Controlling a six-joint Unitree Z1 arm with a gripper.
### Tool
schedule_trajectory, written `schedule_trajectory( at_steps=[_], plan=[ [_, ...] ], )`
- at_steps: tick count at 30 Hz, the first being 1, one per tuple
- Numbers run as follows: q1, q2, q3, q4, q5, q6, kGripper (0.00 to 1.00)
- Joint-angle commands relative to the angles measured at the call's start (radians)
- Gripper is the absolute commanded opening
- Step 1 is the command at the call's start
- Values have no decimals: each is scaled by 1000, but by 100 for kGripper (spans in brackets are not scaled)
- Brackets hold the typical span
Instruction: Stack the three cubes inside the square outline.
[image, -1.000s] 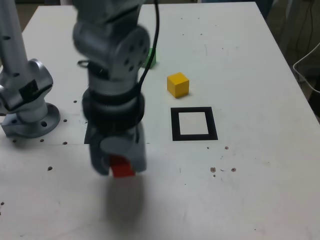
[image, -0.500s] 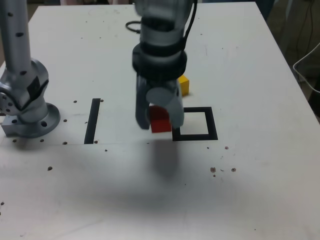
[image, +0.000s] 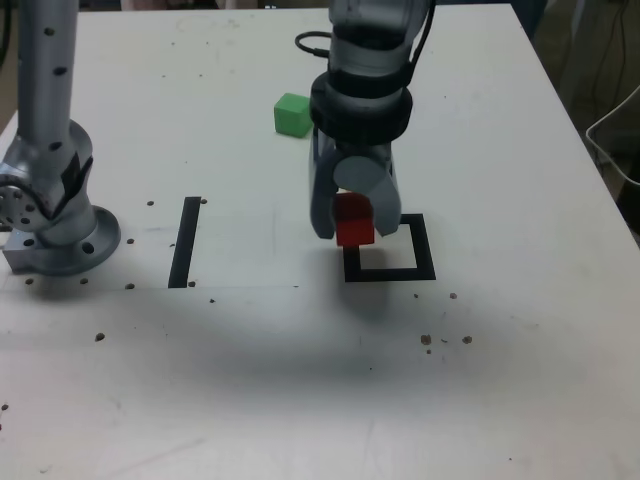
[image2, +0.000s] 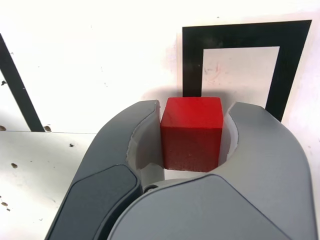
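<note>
My gripper will release the red cube inside the square outline (image: 383, 246) (image2: 228, 104), near the side of the outline that faces the straight piece of black tape.
My gripper (image: 353, 222) is shut on the red cube (image: 354, 220) and holds it in the air over the left edge of the square outline (image: 388, 270) as the exterior view shows it. In the wrist view the red cube (image2: 192, 132) sits clamped between both grey fingers (image2: 127, 145), with the square outline (image2: 240, 60) just beyond it. The green cube (image: 292, 115) rests on the table behind the arm. The yellow cube is hidden behind the arm.
A straight black tape strip (image: 185, 241) lies at the exterior view's left of the outline. The arm's base (image: 55, 220) stands at the far left. Cables hang past the table's right edge (image: 612, 130).
The arm has swung to the exterior view's right with the red cube, from the front left of the table to the outline's left edge. The green cube is now uncovered, the yellow one hidden.
</note>
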Motion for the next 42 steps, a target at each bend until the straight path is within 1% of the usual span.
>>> schedule_trajectory(
  at_steps=[1,5,14,21,24,26,27,28,32,34,36,38,42],
  plan=[
    [14,24,-19,-16,3,6,19],
    [37,55,-35,-30,5,10,19],
    [68,108,-69,-30,1,-18,19],
    [70,129,-94,-16,-27,-13,22],
    [70,130,-93,-11,-36,-7,25],
    [70,131,-91,-9,-41,-3,32],
    [70,132,-90,-9,-44,1,37],
    [70,132,-89,-9,-46,5,44],
    [70,128,-90,-7,-50,20,77],
    [69,123,-92,-3,-48,22,89],
    [69,120,-95,2,-48,23,96],
    [69,116,-97,9,-48,23,99],
    [69,104,-98,17,-47,23,99]
  ],
)
